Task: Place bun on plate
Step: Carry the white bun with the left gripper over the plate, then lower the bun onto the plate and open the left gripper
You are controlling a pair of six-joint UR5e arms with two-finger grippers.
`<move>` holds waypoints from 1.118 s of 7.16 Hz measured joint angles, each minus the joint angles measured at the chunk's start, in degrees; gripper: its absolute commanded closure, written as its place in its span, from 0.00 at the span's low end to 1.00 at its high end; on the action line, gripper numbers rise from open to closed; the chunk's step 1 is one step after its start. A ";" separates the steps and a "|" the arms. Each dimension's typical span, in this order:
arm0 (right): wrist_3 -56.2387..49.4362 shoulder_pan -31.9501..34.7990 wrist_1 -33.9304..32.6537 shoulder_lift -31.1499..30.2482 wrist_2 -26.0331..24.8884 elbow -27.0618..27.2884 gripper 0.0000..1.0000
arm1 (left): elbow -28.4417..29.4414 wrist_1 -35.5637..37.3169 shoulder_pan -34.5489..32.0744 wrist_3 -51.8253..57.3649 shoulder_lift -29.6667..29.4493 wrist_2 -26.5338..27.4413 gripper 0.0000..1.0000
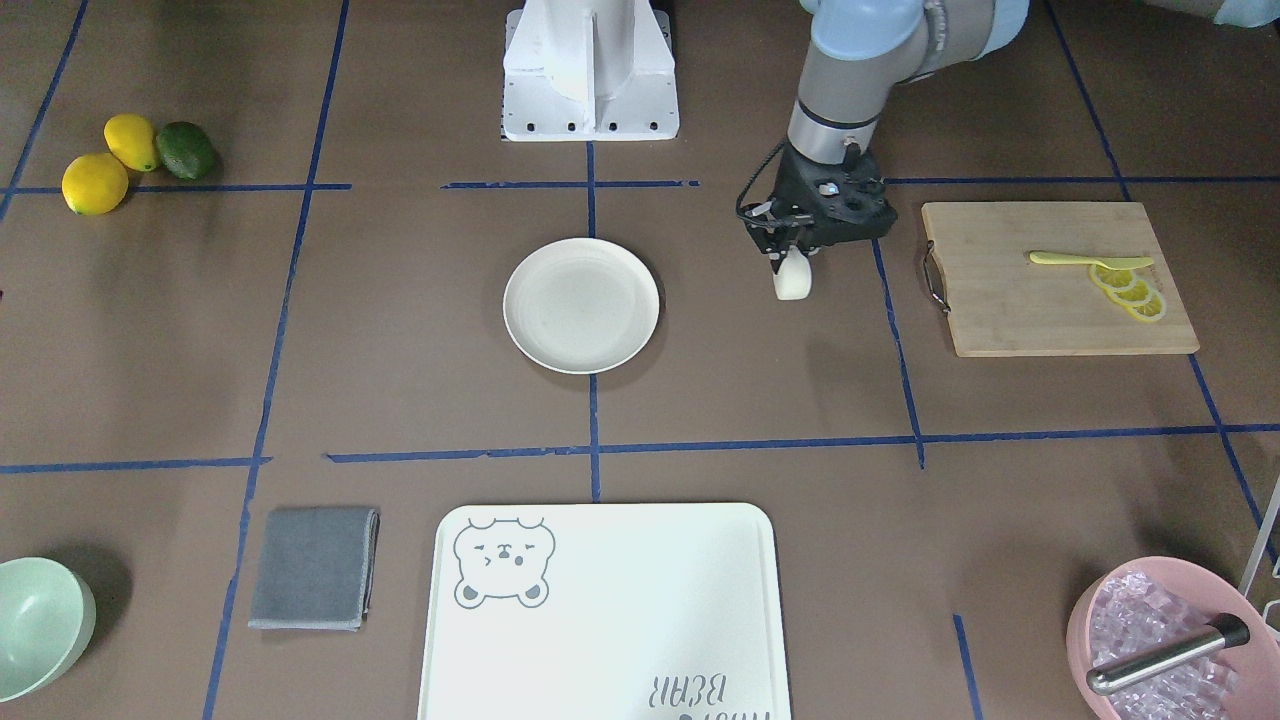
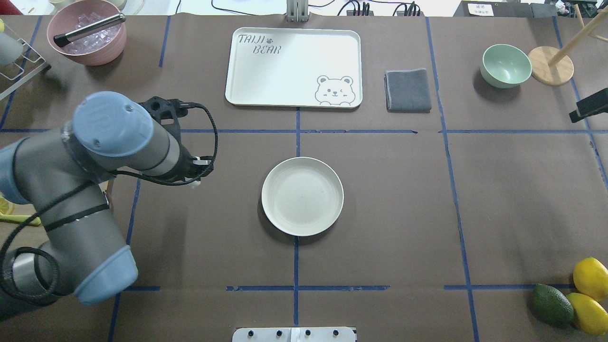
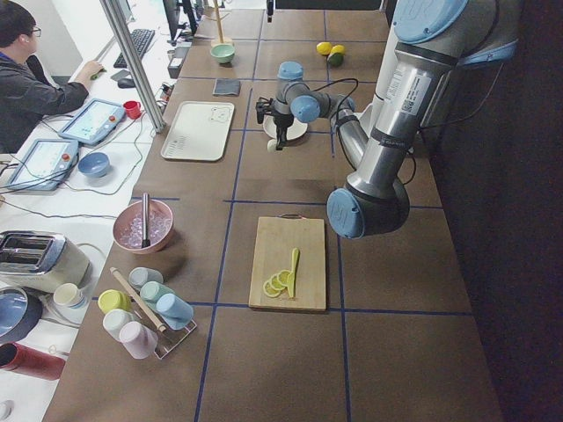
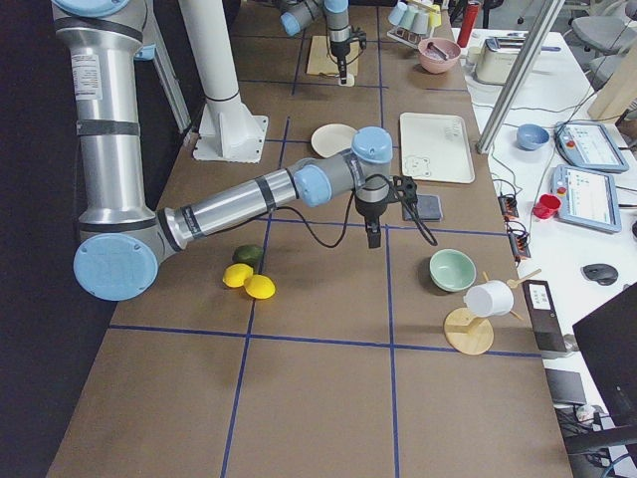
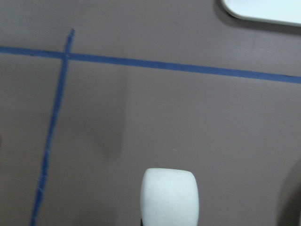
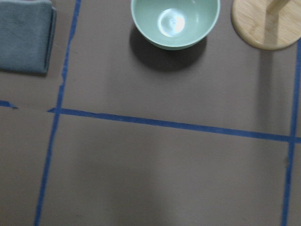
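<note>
The round cream plate (image 1: 593,305) is for the bun. My left gripper needs to let go of the bun on the middle of that plate.
The bun (image 1: 793,280), a small white stubby roll, hangs a little above the table with my left gripper (image 1: 790,258) shut on its top. The left wrist view shows the bun (image 5: 169,197) at the bottom edge, over bare brown table. The round cream plate (image 1: 581,305) lies with nothing on it at the table's middle, and the bun is held well off its rim, toward the cutting board side. Seen from overhead, the left wrist (image 2: 187,166) sits left of the plate (image 2: 302,196). My right gripper (image 4: 373,234) hovers far off near the green bowl; I cannot tell its state.
A wooden cutting board (image 1: 1060,280) with lemon slices (image 1: 1130,292) lies beyond the bun. The bear-printed tray (image 1: 605,610), grey cloth (image 1: 315,567), green bowl (image 1: 35,625) and pink bowl (image 1: 1170,640) line the operators' side. Lemons (image 1: 95,183) and an avocado (image 1: 186,150) sit in a corner.
</note>
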 measured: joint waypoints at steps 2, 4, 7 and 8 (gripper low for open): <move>-13.24 7.69 0.15 -2.58 2.92 -6.45 0.01 | 6.34 0.68 6.77 -6.56 -8.85 5.50 0.70; -19.34 11.00 0.28 -2.99 4.92 -10.80 0.01 | 12.72 0.18 9.75 -9.20 -14.66 8.45 0.70; -20.30 11.50 0.36 -3.05 5.21 -11.67 0.01 | 20.11 -2.49 10.36 -9.75 -19.58 9.10 0.69; -20.29 11.53 0.38 -3.04 5.21 -11.66 0.01 | 23.01 -5.08 10.39 -9.75 -20.58 9.22 0.68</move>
